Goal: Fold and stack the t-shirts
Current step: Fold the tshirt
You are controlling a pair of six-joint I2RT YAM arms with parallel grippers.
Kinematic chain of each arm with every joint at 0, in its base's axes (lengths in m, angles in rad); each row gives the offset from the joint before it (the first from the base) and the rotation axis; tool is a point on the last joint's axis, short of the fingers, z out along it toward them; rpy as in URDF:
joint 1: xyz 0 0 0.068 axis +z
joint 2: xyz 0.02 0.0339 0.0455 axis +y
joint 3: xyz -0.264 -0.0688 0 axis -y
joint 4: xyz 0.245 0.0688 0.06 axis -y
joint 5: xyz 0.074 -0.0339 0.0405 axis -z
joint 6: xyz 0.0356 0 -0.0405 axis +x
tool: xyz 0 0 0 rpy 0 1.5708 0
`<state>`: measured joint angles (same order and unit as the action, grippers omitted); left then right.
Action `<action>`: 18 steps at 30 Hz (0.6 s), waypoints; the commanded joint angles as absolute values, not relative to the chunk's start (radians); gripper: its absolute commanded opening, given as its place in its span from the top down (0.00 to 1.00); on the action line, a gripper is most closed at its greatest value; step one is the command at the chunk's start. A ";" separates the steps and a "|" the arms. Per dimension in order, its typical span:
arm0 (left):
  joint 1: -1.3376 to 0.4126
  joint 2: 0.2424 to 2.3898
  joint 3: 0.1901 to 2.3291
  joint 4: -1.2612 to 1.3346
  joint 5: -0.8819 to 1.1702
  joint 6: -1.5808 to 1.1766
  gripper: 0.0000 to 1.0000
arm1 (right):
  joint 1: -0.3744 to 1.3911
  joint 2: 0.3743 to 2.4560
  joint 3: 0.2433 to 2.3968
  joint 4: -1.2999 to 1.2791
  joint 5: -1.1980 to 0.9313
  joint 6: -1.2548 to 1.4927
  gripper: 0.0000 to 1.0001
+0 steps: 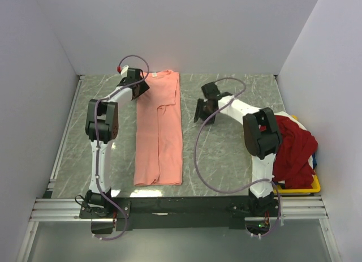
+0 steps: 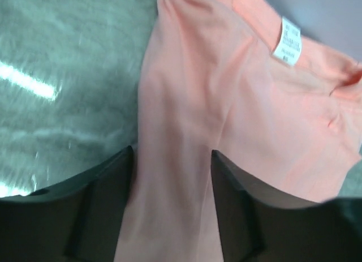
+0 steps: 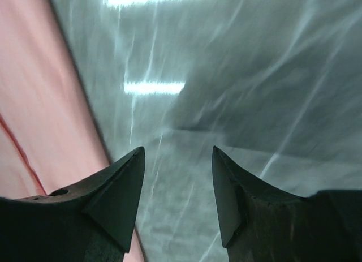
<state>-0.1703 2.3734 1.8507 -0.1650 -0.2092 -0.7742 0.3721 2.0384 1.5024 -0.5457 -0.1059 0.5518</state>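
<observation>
I will close my right gripper on the near hem corner [image 1: 181,183] of the salmon-pink t-shirt, toward the yellow bin.
A salmon-pink t-shirt [image 1: 159,129] lies flat on the table, folded lengthwise into a long strip, collar at the far end. My left gripper [image 1: 139,90] hangs open over its far left corner; in the left wrist view the pink t-shirt [image 2: 226,103] and its white neck label [image 2: 290,41] show, and cloth passes between the open fingers [image 2: 102,205]. My right gripper [image 1: 201,116] is open and empty over bare table just right of the strip, whose edge shows in the right wrist view [image 3: 39,115]. A deep red t-shirt [image 1: 294,149] lies heaped at the right.
A yellow bin [image 1: 308,188] at the right edge holds the red heap, with a bit of dark blue cloth [image 1: 314,160] showing. The grey marbled table [image 1: 226,154] is walled by white panels on three sides. A black rail runs along the near edge.
</observation>
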 commanded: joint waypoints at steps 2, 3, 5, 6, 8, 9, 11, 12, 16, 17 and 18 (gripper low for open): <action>-0.173 2.217 1.780 -0.230 -0.258 -0.772 0.34 | 0.451 1.864 1.376 -0.473 -0.100 0.558 0.42; -0.172 2.192 1.767 -0.244 -0.271 -0.773 0.33 | 0.459 1.817 1.321 -0.465 -0.100 0.571 0.42; -0.169 2.111 1.703 -0.284 -0.305 -0.784 0.32 | 0.483 1.763 1.263 -0.443 -0.098 0.575 0.42; -0.167 2.080 1.650 -0.297 -0.313 -0.804 0.33 | 0.504 1.709 1.203 -0.437 -0.091 0.581 0.42; -0.167 1.988 1.591 -0.328 -0.345 -0.825 0.35 | 0.523 1.658 1.116 -0.427 -0.094 0.591 0.43; -0.167 1.959 1.528 -0.360 -0.353 -0.847 0.35 | 0.538 1.607 1.083 -0.417 -0.097 0.598 0.43; -0.169 1.860 1.452 -0.385 -0.353 -0.873 0.38 | 0.578 1.554 0.985 -0.388 -0.101 0.609 0.43; -0.169 1.820 1.355 -0.393 -0.354 -0.897 0.38 | 0.593 1.513 0.954 -0.382 -0.104 0.627 0.43; -0.172 1.543 1.077 -0.406 -0.361 -0.985 0.45 | 0.699 1.428 0.832 -0.338 -0.112 0.679 0.43; -0.175 1.492 1.018 -0.407 -0.359 -1.002 0.46 | 0.747 1.414 0.798 -0.330 -0.106 0.692 0.43; -0.182 1.436 0.959 -0.403 -0.357 -1.032 0.47 | 0.776 1.395 0.782 -0.324 -0.101 0.718 0.43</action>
